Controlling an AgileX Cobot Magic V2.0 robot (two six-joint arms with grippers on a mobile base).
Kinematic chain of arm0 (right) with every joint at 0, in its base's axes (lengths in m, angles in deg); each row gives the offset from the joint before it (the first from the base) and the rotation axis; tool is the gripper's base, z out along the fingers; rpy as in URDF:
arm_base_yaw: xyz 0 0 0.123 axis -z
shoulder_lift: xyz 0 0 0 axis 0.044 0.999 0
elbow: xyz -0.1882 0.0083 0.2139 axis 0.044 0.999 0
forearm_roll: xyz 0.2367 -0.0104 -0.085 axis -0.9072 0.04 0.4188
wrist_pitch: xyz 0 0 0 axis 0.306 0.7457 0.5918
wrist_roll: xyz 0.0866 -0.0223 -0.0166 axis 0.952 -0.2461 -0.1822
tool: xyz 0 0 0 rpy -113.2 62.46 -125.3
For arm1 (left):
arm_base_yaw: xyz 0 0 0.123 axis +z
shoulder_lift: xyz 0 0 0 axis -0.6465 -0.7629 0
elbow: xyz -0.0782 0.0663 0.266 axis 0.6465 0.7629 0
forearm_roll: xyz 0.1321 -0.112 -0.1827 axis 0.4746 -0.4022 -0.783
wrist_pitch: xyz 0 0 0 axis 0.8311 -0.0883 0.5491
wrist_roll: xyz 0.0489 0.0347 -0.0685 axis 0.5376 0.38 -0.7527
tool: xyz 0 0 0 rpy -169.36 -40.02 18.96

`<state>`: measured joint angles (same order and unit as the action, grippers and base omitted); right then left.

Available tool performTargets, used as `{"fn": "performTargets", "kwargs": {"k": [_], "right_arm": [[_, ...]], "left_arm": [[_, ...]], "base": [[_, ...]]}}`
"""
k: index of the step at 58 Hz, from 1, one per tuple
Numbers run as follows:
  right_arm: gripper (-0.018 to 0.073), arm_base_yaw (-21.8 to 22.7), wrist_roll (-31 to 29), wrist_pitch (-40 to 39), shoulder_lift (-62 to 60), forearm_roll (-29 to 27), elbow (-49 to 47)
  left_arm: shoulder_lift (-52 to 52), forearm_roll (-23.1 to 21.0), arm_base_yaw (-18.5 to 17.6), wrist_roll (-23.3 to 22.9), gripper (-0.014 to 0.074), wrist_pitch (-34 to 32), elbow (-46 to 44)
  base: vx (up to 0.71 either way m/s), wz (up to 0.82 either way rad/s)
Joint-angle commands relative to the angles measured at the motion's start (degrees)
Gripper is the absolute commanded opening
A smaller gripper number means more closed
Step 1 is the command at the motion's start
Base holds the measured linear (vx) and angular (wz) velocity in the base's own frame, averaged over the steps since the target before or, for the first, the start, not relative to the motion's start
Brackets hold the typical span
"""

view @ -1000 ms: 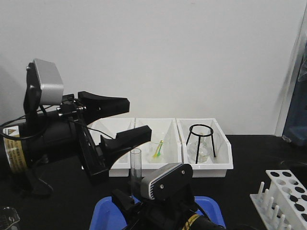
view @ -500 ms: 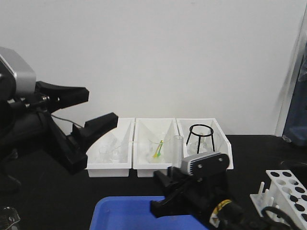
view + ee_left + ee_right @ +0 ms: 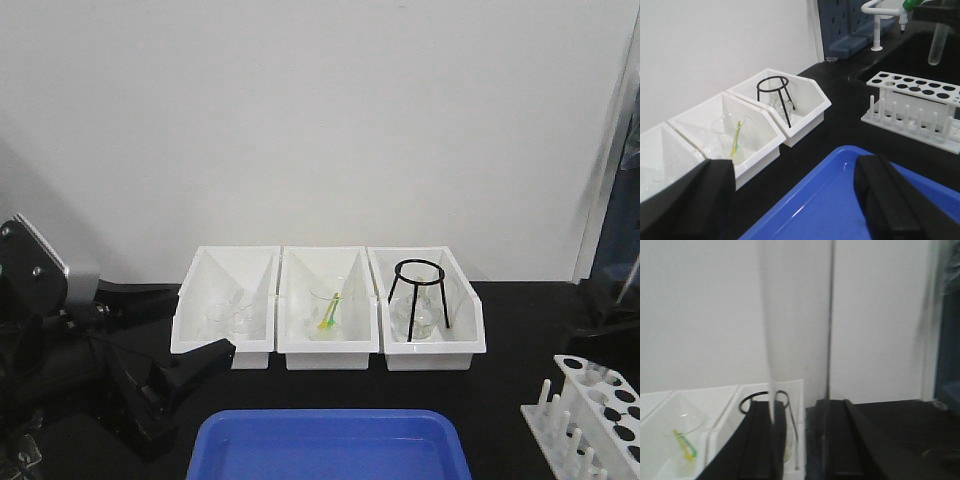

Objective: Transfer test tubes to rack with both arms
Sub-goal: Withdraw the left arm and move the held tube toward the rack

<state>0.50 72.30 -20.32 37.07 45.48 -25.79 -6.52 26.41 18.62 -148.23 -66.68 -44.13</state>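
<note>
Next, the right gripper releases the clear test tube in a hole of the white rack's row [image 3: 611, 411] nearest the pegs.
My right gripper [image 3: 797, 440] is shut on a clear test tube [image 3: 795, 340] that stands upright between its black fingers. In the left wrist view this test tube [image 3: 938, 45] hangs above the far end of the white rack [image 3: 912, 97], apart from it. The rack also shows at the lower right of the front view [image 3: 590, 400]; the right arm is partly seen at the right edge of that view. My left gripper [image 3: 200, 320] is open and empty at the lower left, and its jaws [image 3: 795, 200] are spread wide over the blue tray [image 3: 840, 200].
Three white bins [image 3: 325, 310] stand in a row at the back, holding a glass beaker, a yellow-green stick [image 3: 328, 312] and a black wire tripod [image 3: 418, 295]. The blue tray [image 3: 330, 445] lies at the front. A white tap [image 3: 875, 25] stands beyond the rack.
The right arm has carried the test tube to the right, to the edge of the front view, over towards the rack. The left arm has drawn back to the left and lower, still open.
</note>
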Motion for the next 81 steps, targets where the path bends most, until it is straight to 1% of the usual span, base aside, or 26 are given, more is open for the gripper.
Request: {"fn": "performTargets", "kwargs": {"k": [1,9,19,25,35,45,55,62,81], "right_arm": [[-0.0007,3.51,-0.31,-3.45,-1.79,0.89,-1.39],[-0.0007,7.49,-0.31,-3.39,0.01,0.89,-1.39],[-0.0006,11.14,-0.17,-9.39,4.85,0.89,-1.39],[-0.0006,11.43,-0.07,-13.70,8.37,0.92,-1.39],[-0.0006,11.36,-0.07,-21.93,14.84,3.28,-1.39],[-0.0004,11.36,-0.12,-27.65,20.03,3.71,-1.69],[-0.0004,11.36,-0.12,-28.18,22.87,6.04,-4.26],[-0.0004,11.36,-0.12,-27.94,24.08,5.79,-5.58],[-0.0004,11.36,0.88,-27.33,26.66,5.89,-5.39]], "left_arm": [[1.58,-2.09,-0.26,-0.94,0.0592,0.06,-0.53],[1.58,-2.09,-0.26,-0.94,0.0592,0.06,1.01],[1.58,-2.09,-0.26,-0.88,0.0592,0.10,2.95],[1.45,-2.09,-0.26,-0.83,0.0592,0.38,3.85],[1.33,-2.09,-0.26,-0.78,0.0592,0.52,4.17],[1.33,-2.09,-0.26,-0.78,0.0592,0.57,4.17],[1.33,-2.09,-0.26,-0.78,0.0592,0.57,4.17],[1.33,-2.09,-0.26,-0.83,0.0592,0.58,4.17],[1.33,-2.09,-0.26,-0.83,0.0592,0.58,4.17]], "base": [[0.00,0.00],[0.00,0.00],[0.00,0.00],[0.00,0.00],[0.00,0.00],[0.00,0.00],[0.00,0.00],[0.00,0.00],[0.00,0.00]]}}
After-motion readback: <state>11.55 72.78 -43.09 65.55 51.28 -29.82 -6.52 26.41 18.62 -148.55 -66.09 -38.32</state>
